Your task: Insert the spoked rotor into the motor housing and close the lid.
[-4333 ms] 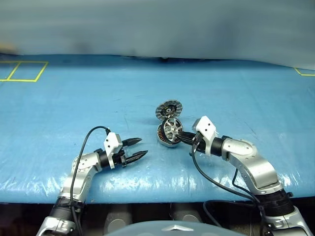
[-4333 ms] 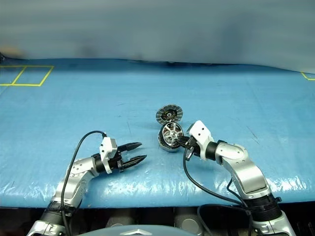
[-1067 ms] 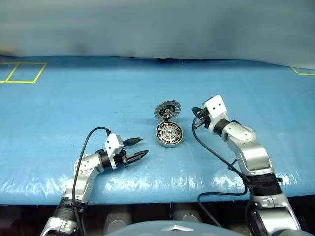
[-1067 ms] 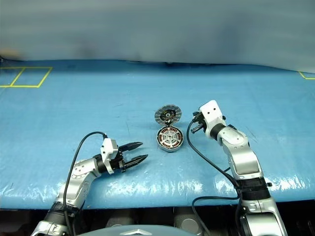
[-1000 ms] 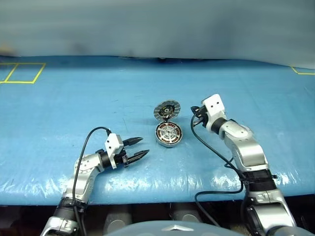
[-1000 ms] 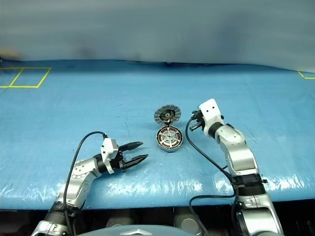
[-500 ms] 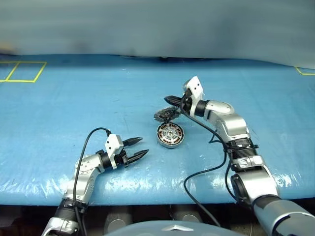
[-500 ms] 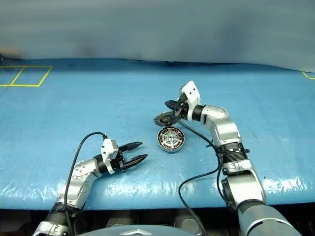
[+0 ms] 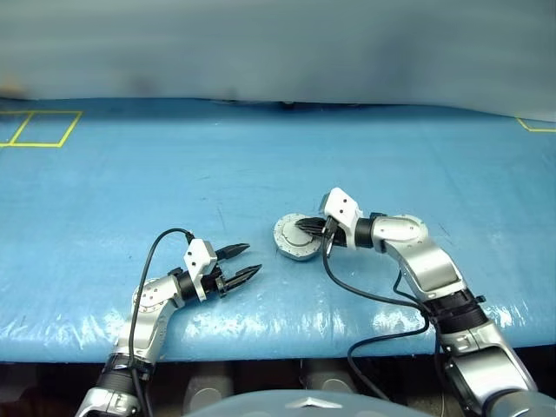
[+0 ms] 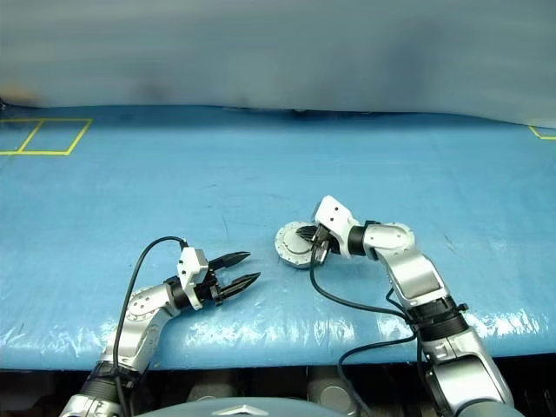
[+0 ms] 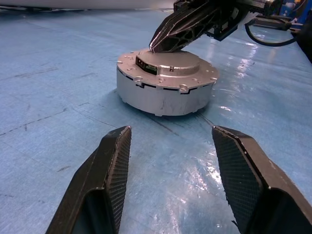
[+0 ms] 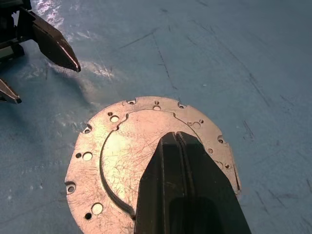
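Observation:
The lid's rim has a dark gap showing under it, so the robot's right gripper will open and grip the lid's raised middle [image 12: 139, 146] while the left gripper presses the lid's rim.
The motor housing [image 9: 290, 248] lies flat on the blue table as a closed silver drum, its side wall [image 11: 163, 95] facing my left wrist camera. The lid [image 12: 122, 146] is down on it, plain silver side up with small holes round its edge. My right gripper [image 9: 300, 224] is shut, and its fingertips [image 12: 175, 139] rest on the lid's top. My left gripper [image 9: 252, 259] stands open with nothing between its fingers, a short way to the left of the housing and pointing at it. The spoked rotor is hidden.
The blue plastic sheet covers the whole table. Yellow tape squares [image 9: 39, 127] mark its far left corner. Black cables trail from both wrists near the table's front edge [image 9: 287, 343].
The lid has swung from upright down onto the housing. My right gripper has moved onto the lid's top. The left arm has stayed still.

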### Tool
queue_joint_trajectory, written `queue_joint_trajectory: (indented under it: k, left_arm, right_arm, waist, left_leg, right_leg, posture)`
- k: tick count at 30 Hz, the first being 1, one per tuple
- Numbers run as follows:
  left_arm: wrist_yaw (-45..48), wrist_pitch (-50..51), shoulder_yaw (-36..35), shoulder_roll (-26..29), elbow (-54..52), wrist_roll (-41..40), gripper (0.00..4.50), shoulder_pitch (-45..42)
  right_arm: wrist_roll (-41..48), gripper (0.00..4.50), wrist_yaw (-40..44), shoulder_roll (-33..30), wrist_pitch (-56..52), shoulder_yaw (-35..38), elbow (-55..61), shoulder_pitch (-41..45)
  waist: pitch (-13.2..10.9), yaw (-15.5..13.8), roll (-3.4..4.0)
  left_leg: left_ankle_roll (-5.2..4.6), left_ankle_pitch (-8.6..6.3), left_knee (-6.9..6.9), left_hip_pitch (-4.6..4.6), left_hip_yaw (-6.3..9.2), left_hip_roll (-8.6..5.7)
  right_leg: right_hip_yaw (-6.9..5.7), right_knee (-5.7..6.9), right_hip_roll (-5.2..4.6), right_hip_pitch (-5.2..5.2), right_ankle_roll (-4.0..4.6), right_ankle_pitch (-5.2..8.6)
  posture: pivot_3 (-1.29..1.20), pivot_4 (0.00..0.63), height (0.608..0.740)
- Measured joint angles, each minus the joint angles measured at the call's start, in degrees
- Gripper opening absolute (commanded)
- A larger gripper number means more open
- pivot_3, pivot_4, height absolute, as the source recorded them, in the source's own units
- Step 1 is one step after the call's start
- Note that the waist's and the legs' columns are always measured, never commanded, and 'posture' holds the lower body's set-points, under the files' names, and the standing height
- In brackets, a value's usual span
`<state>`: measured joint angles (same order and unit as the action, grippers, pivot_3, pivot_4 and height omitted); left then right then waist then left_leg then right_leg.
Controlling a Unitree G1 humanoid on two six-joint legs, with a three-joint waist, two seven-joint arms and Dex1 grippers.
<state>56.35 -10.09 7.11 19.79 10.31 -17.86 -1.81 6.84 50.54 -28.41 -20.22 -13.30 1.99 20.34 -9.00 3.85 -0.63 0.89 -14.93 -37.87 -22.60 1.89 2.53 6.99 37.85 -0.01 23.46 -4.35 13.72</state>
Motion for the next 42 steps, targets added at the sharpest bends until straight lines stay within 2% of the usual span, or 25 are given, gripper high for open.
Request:
queue_joint_trajectory:
  k: [6,7,9,17,39,42]
  left_arm:
    - [0.07,0.00,0.03,0.05,0.02,0.00,2.76,-0.13]
    - [0.07,0.00,0.03,0.06,0.02,0.00,2.76,-0.12]
    - [0.08,0.00,0.02,0.17,0.02,0.00,2.76,-0.12]
    - [0.07,0.00,0.05,0.24,0.05,0.05,2.76,-0.11]
    - [-0.06,0.01,0.18,-0.26,0.12,1.45,2.76,-0.04]
    - [-0.06,0.02,0.18,-0.41,0.12,1.45,2.76,-0.04]
  right_arm:
    - [2.09,0.01,-10.03,9.96,3.24,4.14,0.64,-7.03]
    - [3.25,0.18,-10.73,11.08,3.39,5.06,0.80,-8.25]
    - [4.55,0.57,-11.10,11.46,3.52,5.59,1.32,-9.33]
    - [4.88,3.14,-12.99,11.41,4.74,5.68,3.27,-12.32]
    - [4.99,3.14,-10.71,9.48,5.48,3.43,3.74,-12.63]
    - [4.45,3.69,-10.72,9.00,5.63,2.95,3.73,-12.62]
  waist:
    - [0.05,0.05,-0.07]
    - [0.05,0.01,-0.07]
    - [0.05,-0.02,-0.07]
    - [0.05,-0.03,-0.07]
    - [0.05,-0.07,-0.07]
    - [0.05,-0.06,-0.07]
  left_leg:
    - [0.03,0.02,-0.03,0.04,0.00,0.05]
    - [0.03,0.02,-0.04,0.03,0.01,0.05]
    - [0.03,0.02,-0.04,0.02,-0.01,0.03]
    - [0.03,0.02,0.00,0.02,0.00,0.05]
    - [0.03,0.02,0.04,0.02,0.00,0.04]
    - [0.03,0.01,0.04,0.02,0.01,0.04]
  right_leg:
    - [0.02,0.06,0.06,-0.02,-0.13,0.07]
    - [0.02,0.06,0.05,-0.03,-0.12,0.06]
    - [0.03,0.03,0.02,-0.02,-0.09,0.08]
    - [0.02,0.04,0.05,0.01,-0.08,0.09]
    - [0.02,0.02,0.04,0.00,-0.08,0.09]
    - [0.02,0.02,0.05,0.01,-0.07,0.10]
  posture:
    - [0.00,0.150,0.740]
    - [0.00,0.150,0.740]
    - [0.00,0.150,0.740]
    - [0.00,0.150,0.740]
    - [0.00,0.150,0.740]
    - [0.00,0.150,0.740]
